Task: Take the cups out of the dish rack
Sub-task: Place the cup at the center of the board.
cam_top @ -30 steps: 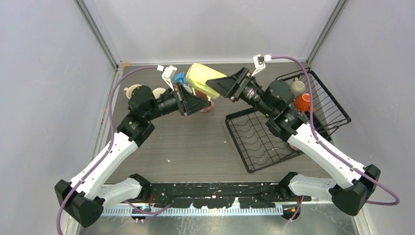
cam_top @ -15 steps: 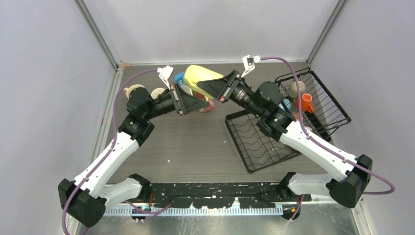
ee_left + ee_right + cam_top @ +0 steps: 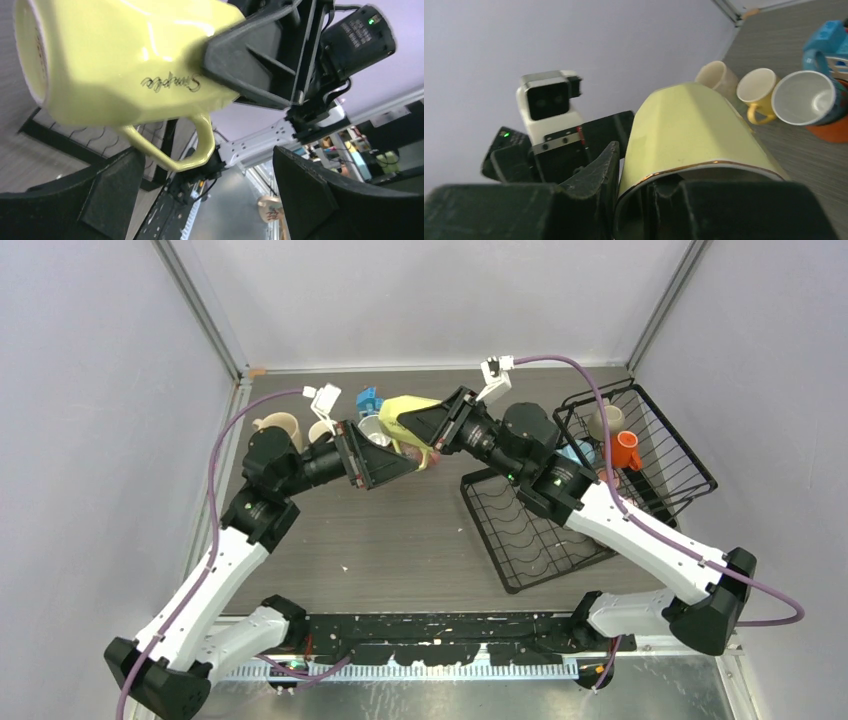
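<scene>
The lime cup will go down on the bare table [image 3: 410, 481] just in front of the pink thing, set there by my right gripper. The lime cup now hangs high above the table's middle.
A lime cup [image 3: 403, 410] hangs on its side above the table's back middle, and my right gripper [image 3: 428, 426] is shut on its rim. In the right wrist view one finger [image 3: 594, 175] lies outside the lime cup [image 3: 689, 130] and the other sits inside the mouth. My left gripper [image 3: 385, 455] stands open just below it. Its wide-apart fingers [image 3: 310, 195] do not touch the lime cup [image 3: 125, 65], whose handle [image 3: 200, 145] hangs between them. The black wire dish rack [image 3: 530, 530] on the right holds a cream cup [image 3: 607, 420], an orange cup [image 3: 625, 450] and a blue cup [image 3: 578, 452].
At the back left of the table stand a cream cup [image 3: 716, 77], a yellow cup [image 3: 756, 90] and a white-lined cup [image 3: 804, 97], next to a blue toy house [image 3: 829, 37]. Something pink [image 3: 428, 458] lies under the grippers. Grey walls close in three sides.
My left gripper has let go of the lime cup and opened wide, drawing back left. My right gripper has closed on the cup's rim and carried it left and lower.
</scene>
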Robot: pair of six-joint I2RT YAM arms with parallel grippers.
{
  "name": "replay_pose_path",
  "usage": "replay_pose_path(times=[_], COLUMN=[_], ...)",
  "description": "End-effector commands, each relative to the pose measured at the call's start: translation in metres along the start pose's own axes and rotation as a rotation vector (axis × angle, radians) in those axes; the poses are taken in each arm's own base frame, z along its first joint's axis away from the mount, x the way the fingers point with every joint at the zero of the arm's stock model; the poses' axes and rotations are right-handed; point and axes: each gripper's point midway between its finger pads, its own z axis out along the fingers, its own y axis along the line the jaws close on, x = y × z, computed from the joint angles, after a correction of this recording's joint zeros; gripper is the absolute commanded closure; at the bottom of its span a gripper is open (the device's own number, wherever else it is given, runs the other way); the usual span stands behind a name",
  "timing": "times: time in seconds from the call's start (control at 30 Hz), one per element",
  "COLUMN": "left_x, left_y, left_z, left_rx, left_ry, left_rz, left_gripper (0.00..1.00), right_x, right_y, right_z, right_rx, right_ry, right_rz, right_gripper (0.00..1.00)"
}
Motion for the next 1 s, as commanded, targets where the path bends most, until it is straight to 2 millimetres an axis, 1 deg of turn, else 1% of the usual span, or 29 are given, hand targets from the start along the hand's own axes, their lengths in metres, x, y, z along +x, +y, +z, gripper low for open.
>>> replay_pose_path(times=[0.0, 0.07, 0.17, 0.27, 0.37, 0.4, 0.47, 0.63, 0.8, 0.97], left_x=[-0.004, -0.003, -0.004, -0.009, -0.011, -0.012, -0.015, -0.023, -0.021, -0.022], left_y=[-0.001, 0.007, 0.015, 0.012, 0.008, 0.008, 0.008, 0.01, 0.015, 0.017], left_z=[-0.025, -0.036, -0.056, -0.073, -0.083, -0.084, -0.085, -0.088, -0.087, -0.089], left_rx=[-0.134, -0.228, -0.365, -0.44, -0.481, -0.49, -0.508, -0.561, -0.596, -0.624], left_ry=[-0.019, -0.01, 0.0, -0.005, 0.005, 0.008, 0.012, 0.014, 0.035, 0.034], left_rz=[0.148, 0.174, 0.223, 0.276, 0.3, 0.301, 0.304, 0.336, 0.351, 0.371], left_gripper=[0.0, 0.0, 0.0, 0.0, 0.0, 0.0, 0.0, 0.0, 0.0, 0.0], right_x=[-0.043, -0.041, -0.038, -0.033, -0.024, -0.016, -0.003, 0.039, 0.072, 0.096], right_y=[0.013, -0.003, -0.026, -0.049, -0.074, -0.087, -0.107, -0.153, -0.191, -0.22], right_z=[-0.001, 0.002, 0.007, 0.01, 0.016, 0.02, 0.026, 0.043, 0.057, 0.062], right_rx=[0.068, 0.167, 0.293, 0.388, 0.466, 0.504, 0.555, 0.656, 0.733, 0.799], right_ry=[-0.122, -0.098, -0.067, -0.034, 0.014, 0.048, 0.109, 0.267, 0.372, 0.437], right_rz=[-0.054, -0.07, -0.094, -0.103, -0.11, -0.112, -0.121, -0.142, -0.141, -0.139], right_gripper=[0.99, 0.99, 0.99, 0.99, 0.99, 0.99, 0.99, 0.99, 0.99, 0.99])
